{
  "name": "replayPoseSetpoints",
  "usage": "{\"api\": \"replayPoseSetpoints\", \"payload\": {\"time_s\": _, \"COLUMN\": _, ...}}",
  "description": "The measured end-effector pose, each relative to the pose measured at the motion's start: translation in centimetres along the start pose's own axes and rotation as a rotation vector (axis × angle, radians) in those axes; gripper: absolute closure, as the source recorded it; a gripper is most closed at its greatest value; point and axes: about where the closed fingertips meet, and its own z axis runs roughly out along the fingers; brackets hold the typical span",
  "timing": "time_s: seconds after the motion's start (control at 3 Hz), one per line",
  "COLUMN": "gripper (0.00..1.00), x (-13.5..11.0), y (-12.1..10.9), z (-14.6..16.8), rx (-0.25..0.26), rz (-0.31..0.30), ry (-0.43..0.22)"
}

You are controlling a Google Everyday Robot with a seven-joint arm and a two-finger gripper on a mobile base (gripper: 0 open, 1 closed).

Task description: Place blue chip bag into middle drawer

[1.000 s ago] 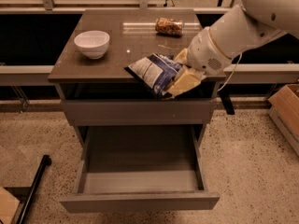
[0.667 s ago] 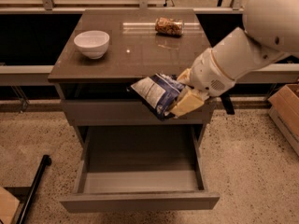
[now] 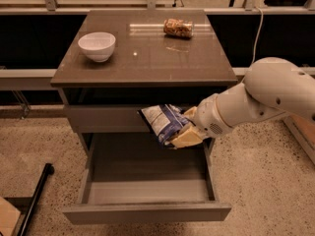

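My gripper should release the blue chip bag, now held above that drawer, near the centre of the open middle drawer's bottom (image 3: 166, 174), toward my arm.
My gripper (image 3: 183, 130) is shut on the blue chip bag (image 3: 162, 122), a glossy blue and white bag. It holds the bag in the air in front of the cabinet's shut drawer front (image 3: 106, 118) and above the open middle drawer (image 3: 147, 181). The drawer is pulled far out and its inside shows nothing in it. My white arm (image 3: 261, 97) reaches in from the right.
A white bowl (image 3: 97, 45) stands at the left of the cabinet top (image 3: 147, 63). A brown-gold jar or can (image 3: 178, 27) lies at the back. A black pole (image 3: 34, 200) leans on the speckled floor at the lower left.
My gripper has carried the blue chip bag off the cabinet top's front edge and down, to hang over the open middle drawer.
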Motion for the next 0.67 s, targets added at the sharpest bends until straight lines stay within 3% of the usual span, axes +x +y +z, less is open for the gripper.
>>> {"api": "replayPoseSetpoints", "payload": {"time_s": 0.33, "gripper": 1.0, "x": 0.5, "y": 0.2, "z": 0.5, "rx": -0.009, "rz": 0.002, "ry": 0.011}}
{"api": "replayPoseSetpoints", "payload": {"time_s": 0.67, "gripper": 1.0, "x": 3.2, "y": 0.9, "z": 3.4, "rx": -0.041, "rz": 0.016, "ry": 0.063}}
